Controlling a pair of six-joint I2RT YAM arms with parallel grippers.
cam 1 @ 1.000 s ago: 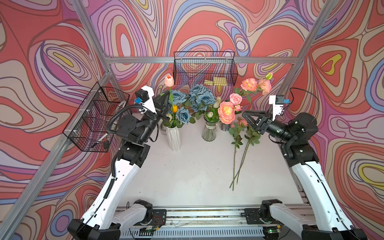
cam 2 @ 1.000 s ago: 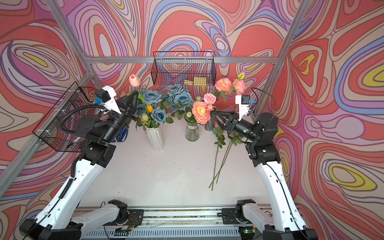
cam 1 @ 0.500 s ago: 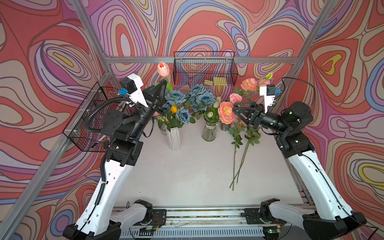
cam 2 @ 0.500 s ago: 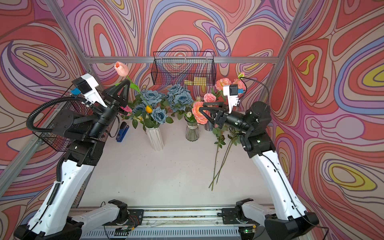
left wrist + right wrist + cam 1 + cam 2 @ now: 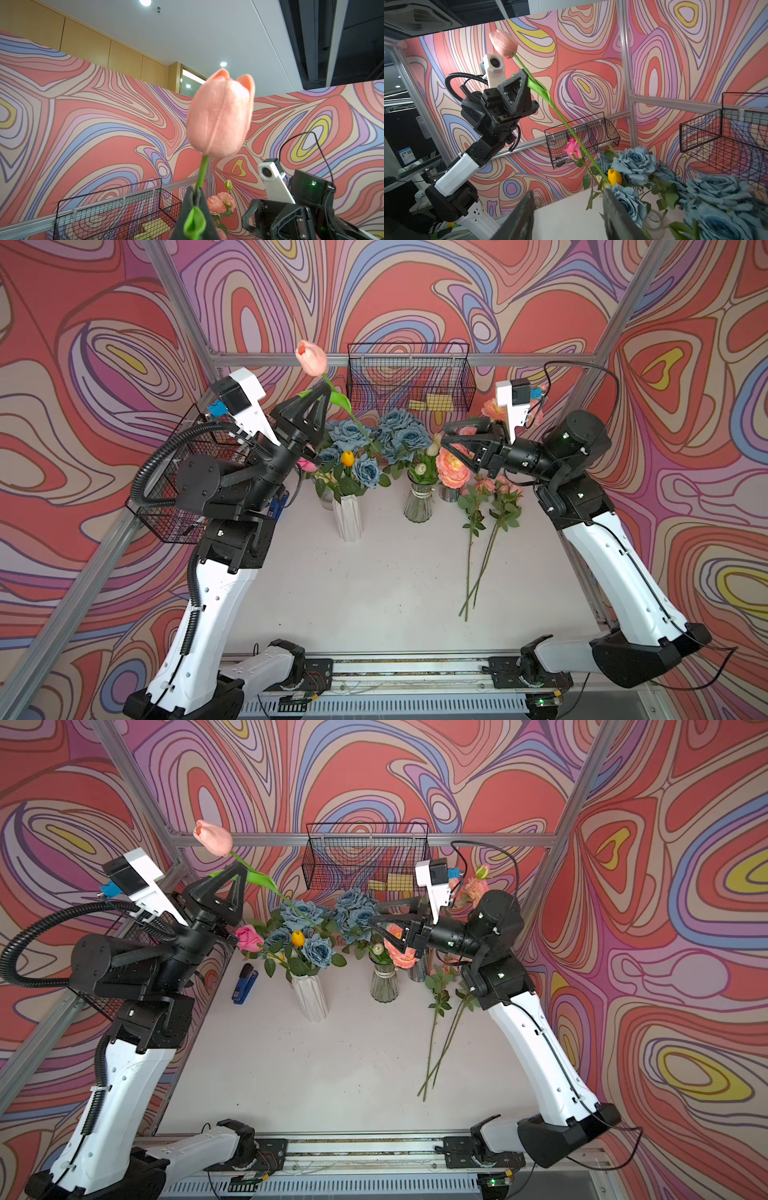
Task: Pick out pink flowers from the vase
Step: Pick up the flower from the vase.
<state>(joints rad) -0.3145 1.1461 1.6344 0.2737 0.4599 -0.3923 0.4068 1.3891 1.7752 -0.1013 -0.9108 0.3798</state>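
My right gripper should grip the pink tulip's stem point(image 5: 562, 119) just below its leaf, because my left gripper holds the tulip near its head.
A pink tulip point(image 5: 311, 358) point(image 5: 213, 838) point(image 5: 220, 118) point(image 5: 503, 43) is held high, with my left gripper point(image 5: 322, 386) point(image 5: 237, 865) point(image 5: 196, 189) shut on its green stem just below the head. The stem's lower end still runs down among the blue roses point(image 5: 351, 433) of the white vase point(image 5: 347, 516). My right gripper point(image 5: 445, 437) point(image 5: 372, 915) point(image 5: 569, 200) stands open and empty, above the glass vase point(image 5: 419, 502) with a big peach-pink bloom point(image 5: 453, 467). A magenta rose point(image 5: 249, 938) point(image 5: 572, 147) leans from the white vase. Three pink flowers point(image 5: 492, 489) lie on the table at the right.
A wire basket point(image 5: 409, 377) hangs on the back wall and another point(image 5: 174, 497) on the left wall. A blue stapler point(image 5: 243, 984) lies by the left arm. A small metal vase point(image 5: 449, 493) with peach blooms point(image 5: 492, 408) stands behind the right gripper.
My left gripper has risen with the tulip, drawing its stem up out of the bouquet. My right gripper has swung left over the vases and its jaws have spread wider.
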